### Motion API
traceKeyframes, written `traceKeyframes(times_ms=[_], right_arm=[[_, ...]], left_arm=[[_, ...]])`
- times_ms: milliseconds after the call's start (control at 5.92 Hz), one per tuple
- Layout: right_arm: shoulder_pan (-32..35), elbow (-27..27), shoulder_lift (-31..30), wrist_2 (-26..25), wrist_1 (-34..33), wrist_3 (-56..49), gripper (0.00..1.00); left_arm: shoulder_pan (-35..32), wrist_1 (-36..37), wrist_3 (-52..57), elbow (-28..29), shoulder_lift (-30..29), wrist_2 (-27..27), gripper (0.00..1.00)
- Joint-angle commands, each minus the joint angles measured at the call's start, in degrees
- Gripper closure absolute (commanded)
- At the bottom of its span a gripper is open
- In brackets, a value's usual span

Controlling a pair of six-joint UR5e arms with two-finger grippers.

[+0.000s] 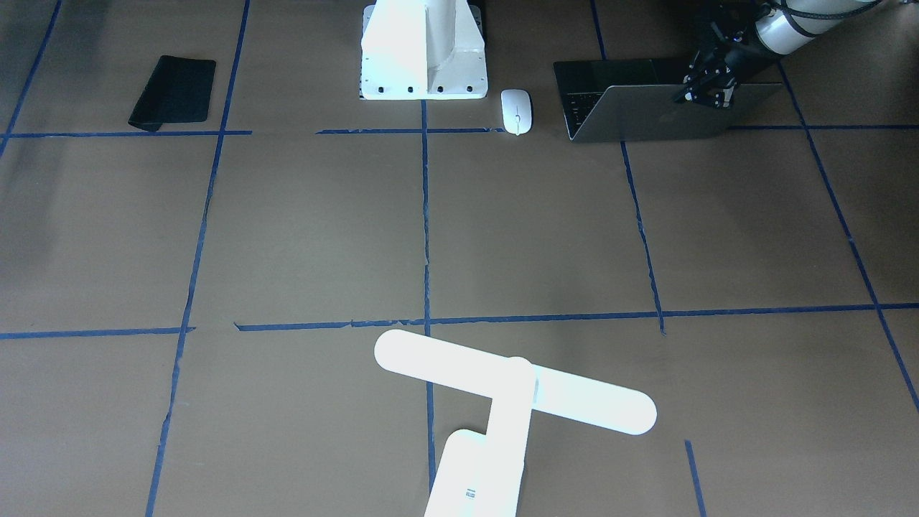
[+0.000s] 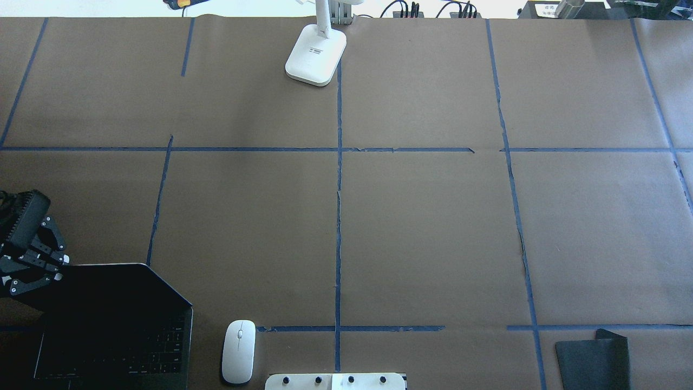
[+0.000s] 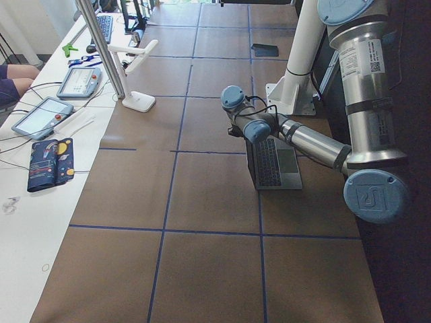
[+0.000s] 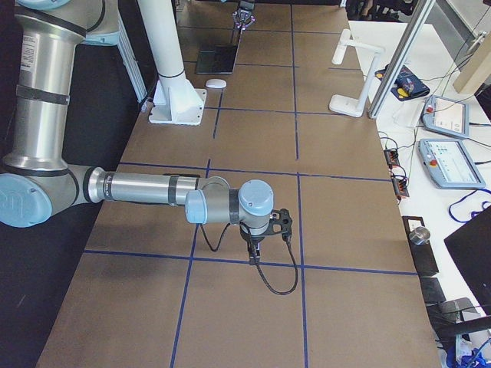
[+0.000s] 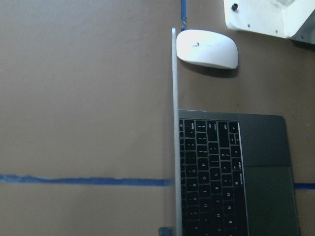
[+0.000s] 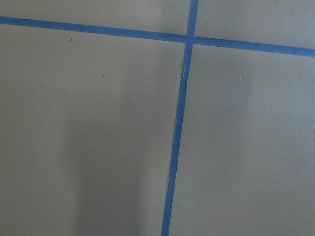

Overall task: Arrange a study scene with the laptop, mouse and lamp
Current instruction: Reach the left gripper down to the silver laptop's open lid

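Next, I set the laptop down with my left gripper across the blue tape line (image 1: 561, 311) beside the lamp, on the lamp's mouse-facing side.
The laptop (image 1: 646, 111) stands open near the robot's base, its keyboard (image 5: 211, 172) showing in the left wrist view. My left gripper (image 1: 707, 97) sits on the top edge of its lid (image 2: 113, 287) and looks shut on it; the lid runs edge-on through the middle of the left wrist view. The white mouse (image 1: 516, 111) lies beside the laptop, also seen from overhead (image 2: 239, 351). The lamp (image 1: 517, 388) stands at the far side, its base (image 2: 316, 54) upright on the table. My right gripper (image 4: 253, 249) points down over bare table; it is wide open.
The white bolted pedestal (image 1: 423, 50) stands next to the mouse. A black pad (image 1: 174, 92) lies on the robot's right side. Blue tape lines (image 2: 338, 216) divide the brown table. Tablets and cables lie on a side bench (image 3: 47, 121).
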Motion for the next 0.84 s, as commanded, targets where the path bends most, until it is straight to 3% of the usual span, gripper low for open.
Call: traceKeyframes(times_ms=[0, 169, 338, 676], right_arm=[[0.0, 0.0, 0.0, 0.0, 0.0, 0.0, 0.0], [0.0, 0.0, 0.0, 0.0, 0.0, 0.0, 0.0], [0.0, 0.0, 0.0, 0.0, 0.0, 0.0, 0.0], [0.0, 0.0, 0.0, 0.0, 0.4, 0.1, 0.0]], left_arm=[[-4.1, 9.7, 8.5, 0.1, -7.0, 0.0, 1.0], [-6.4, 17.8, 13.0, 0.3, -13.2, 0.0, 1.0], [-7.1, 21.3, 14.3, 1.6, -17.4, 0.6, 1.0], [-8.2, 21.4, 14.2, 11.9, -28.3, 0.6, 1.0]])
